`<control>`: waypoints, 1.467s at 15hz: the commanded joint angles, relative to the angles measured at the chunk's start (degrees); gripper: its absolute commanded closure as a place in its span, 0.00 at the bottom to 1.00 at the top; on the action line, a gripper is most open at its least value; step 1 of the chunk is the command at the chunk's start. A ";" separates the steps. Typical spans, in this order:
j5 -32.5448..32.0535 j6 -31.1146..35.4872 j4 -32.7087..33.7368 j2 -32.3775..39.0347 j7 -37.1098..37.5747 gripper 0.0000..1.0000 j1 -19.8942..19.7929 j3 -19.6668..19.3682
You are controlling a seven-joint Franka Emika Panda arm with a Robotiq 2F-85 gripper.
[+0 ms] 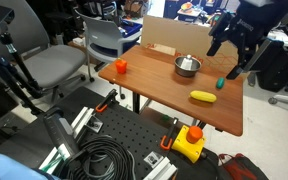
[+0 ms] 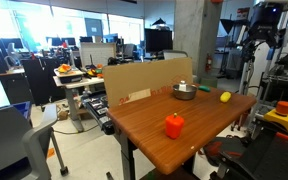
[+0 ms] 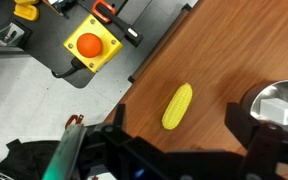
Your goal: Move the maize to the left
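The maize's middle (image 1: 204, 97) (image 3: 177, 107) is next for my gripper, which should go down and close there, with its fingers on the maize's two long sides.
The maize (image 1: 203, 97) is a small yellow toy corn cob lying flat on the brown table (image 1: 154, 90), near its edge. It also shows in an exterior view (image 2: 225, 97) and in the wrist view (image 3: 178, 106). A metal bowl (image 1: 187, 66) stands beside it, seen also in the wrist view (image 3: 281, 103). My gripper (image 1: 234, 45) hangs well above the maize, open and empty. In the wrist view its dark fingers (image 3: 184, 135) frame the cob from high up.
An orange toy bell pepper (image 1: 121, 66) sits at the other end of the table and a tiny green object (image 1: 220, 84) near the bowl. A cardboard box (image 1: 164, 35) stands at the table's back. A yellow button box (image 3: 89, 47), cables (image 1: 104, 160) and chairs (image 1: 54, 65) are beside the table.
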 commanded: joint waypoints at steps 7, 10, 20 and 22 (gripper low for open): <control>1.11 7.49 9.67 18.78 6.24 0.00 0.78 1.14; 0.77 9.38 12.34 23.79 7.85 0.00 1.48 0.77; -1.78 14.41 16.28 33.47 12.94 0.00 6.23 -1.59; -2.28 14.64 15.93 34.34 13.62 0.00 7.24 -2.13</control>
